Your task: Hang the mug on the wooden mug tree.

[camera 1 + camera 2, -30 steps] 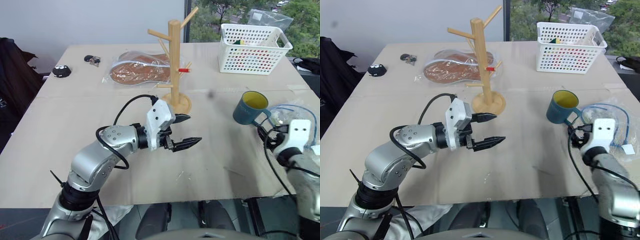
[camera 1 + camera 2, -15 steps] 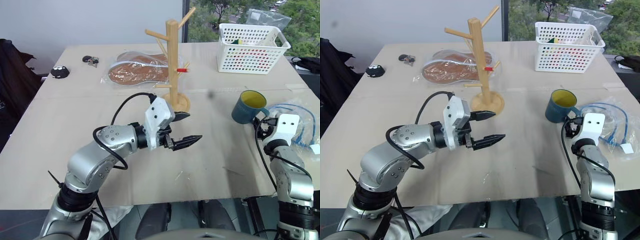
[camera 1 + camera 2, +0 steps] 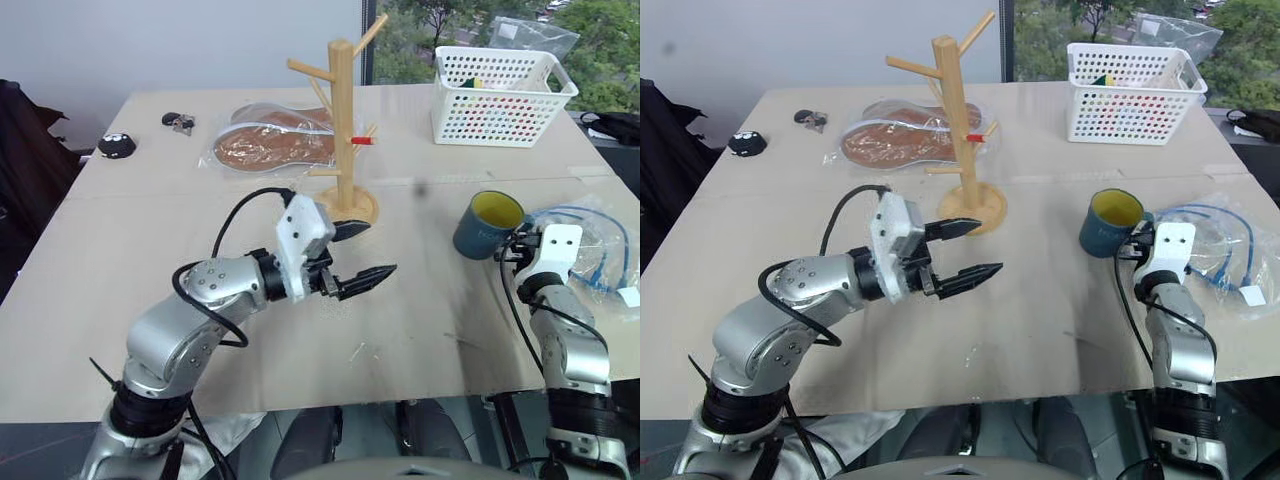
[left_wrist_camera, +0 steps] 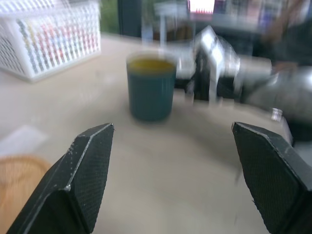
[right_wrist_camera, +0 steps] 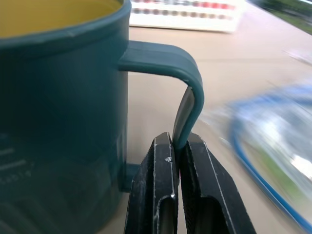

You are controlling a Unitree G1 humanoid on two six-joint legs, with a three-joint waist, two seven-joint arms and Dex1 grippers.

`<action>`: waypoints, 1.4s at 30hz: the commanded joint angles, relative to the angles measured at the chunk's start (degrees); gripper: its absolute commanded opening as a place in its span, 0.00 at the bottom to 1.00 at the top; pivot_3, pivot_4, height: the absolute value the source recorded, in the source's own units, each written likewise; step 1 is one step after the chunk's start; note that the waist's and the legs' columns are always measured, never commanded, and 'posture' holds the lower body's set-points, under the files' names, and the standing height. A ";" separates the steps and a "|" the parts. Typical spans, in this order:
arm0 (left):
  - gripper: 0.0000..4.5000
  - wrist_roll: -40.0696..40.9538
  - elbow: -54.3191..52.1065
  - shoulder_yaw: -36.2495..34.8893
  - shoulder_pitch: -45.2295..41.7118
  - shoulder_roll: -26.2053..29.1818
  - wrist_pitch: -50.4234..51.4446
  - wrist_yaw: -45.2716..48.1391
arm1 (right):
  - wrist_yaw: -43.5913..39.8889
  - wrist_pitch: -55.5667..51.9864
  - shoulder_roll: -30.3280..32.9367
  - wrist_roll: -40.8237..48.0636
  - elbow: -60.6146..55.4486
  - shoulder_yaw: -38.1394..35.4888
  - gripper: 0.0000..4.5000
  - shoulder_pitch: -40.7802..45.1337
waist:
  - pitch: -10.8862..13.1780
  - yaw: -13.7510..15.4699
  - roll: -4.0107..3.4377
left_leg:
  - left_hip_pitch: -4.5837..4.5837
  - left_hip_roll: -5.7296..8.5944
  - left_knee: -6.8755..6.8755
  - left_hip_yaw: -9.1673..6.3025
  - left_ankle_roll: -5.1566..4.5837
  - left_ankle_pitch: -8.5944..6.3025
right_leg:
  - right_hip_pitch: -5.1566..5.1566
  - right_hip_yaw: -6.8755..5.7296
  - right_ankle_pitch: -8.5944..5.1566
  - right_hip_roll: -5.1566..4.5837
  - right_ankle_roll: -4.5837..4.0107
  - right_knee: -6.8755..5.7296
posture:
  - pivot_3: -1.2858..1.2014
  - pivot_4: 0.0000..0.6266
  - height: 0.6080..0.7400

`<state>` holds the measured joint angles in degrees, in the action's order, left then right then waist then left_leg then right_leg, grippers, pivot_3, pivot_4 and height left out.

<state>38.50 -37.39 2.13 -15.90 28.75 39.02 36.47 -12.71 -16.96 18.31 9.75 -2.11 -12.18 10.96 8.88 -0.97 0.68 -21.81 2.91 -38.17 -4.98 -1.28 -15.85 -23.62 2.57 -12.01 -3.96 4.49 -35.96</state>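
Note:
Next, my right gripper lets go of the teal-blue mug so it hangs under the red-tipped peg of the wooden mug tree [image 3: 357, 178]. The mug still stands on the table.
The teal-blue mug [image 3: 487, 225] with a yellow inside stands on the table at the right, its handle [image 5: 187, 92] turned toward my right arm. My right gripper [image 5: 178, 146] is shut on the lower part of that handle, just right of the mug [image 3: 516, 245]. The wooden mug tree [image 3: 343, 120] stands upright at the table's middle, its round base [image 3: 352, 208] to the left of the mug. My left gripper [image 3: 374, 250] hovers open in front of the tree's base, pointing toward the mug [image 4: 148, 87], with nothing between its fingers.
A white perforated basket [image 3: 503, 95] stands at the back right. A plastic bag with brown insoles [image 3: 270, 145] lies behind the tree. A bagged blue cable [image 3: 595, 240] lies right of the mug. Keys [image 3: 180, 121] and a small black object [image 3: 117, 146] sit far left.
My right gripper has moved forward to the mug's handle and shut on it. The left gripper has stayed open in nearly the same place.

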 commanded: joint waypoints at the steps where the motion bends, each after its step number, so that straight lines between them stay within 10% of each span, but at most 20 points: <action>1: 0.89 1.34 -0.57 -6.62 3.97 -4.29 -10.15 0.14 | -13.75 -1.44 7.44 2.32 -4.31 5.51 0.01 5.89 | 0.09 -0.32 -0.15 | 0.02 0.00 0.00 0.02 0.00 0.00 | 0.01 0.02 0.00 0.01 0.00 0.00 | 0.52 0.24 1.00; 15: 0.89 3.38 4.74 -16.73 13.90 -11.56 -27.96 1.72 | -36.21 -17.18 20.01 1.05 -5.12 23.80 0.01 40.09 | 0.13 0.52 -0.13 | -0.18 0.02 -0.08 -0.15 -0.06 -0.03 | -0.03 -0.19 0.01 -0.09 -0.02 0.12 | 0.52 0.24 1.00; 34: 0.89 0.87 6.43 -13.52 17.00 -12.87 -33.93 1.41 | -38.18 -14.50 10.20 -9.34 8.70 32.84 0.01 56.77 | 0.15 0.06 -0.16 | -0.18 -0.01 0.07 -0.15 -0.02 -0.03 | -0.16 -0.16 0.01 -0.07 -0.04 0.09 | 0.52 0.24 1.00; 42: 0.89 1.58 6.04 -13.94 18.16 -11.37 -33.17 1.67 | -36.54 -16.94 9.73 -10.00 9.82 29.23 0.71 56.60 | 0.15 0.17 -0.16 | -0.21 0.02 0.08 -0.16 -0.02 -0.03 | -0.18 -0.17 0.01 -0.09 -0.04 0.11 | 0.52 0.24 1.00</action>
<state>39.55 -30.15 -11.23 1.67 16.72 6.50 37.78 -50.13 -33.38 27.27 -0.53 9.26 20.14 66.21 9.03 -0.80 0.52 -22.02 2.92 -38.08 -5.15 -1.30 -15.88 -23.80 2.40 -11.99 -4.04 4.45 -35.85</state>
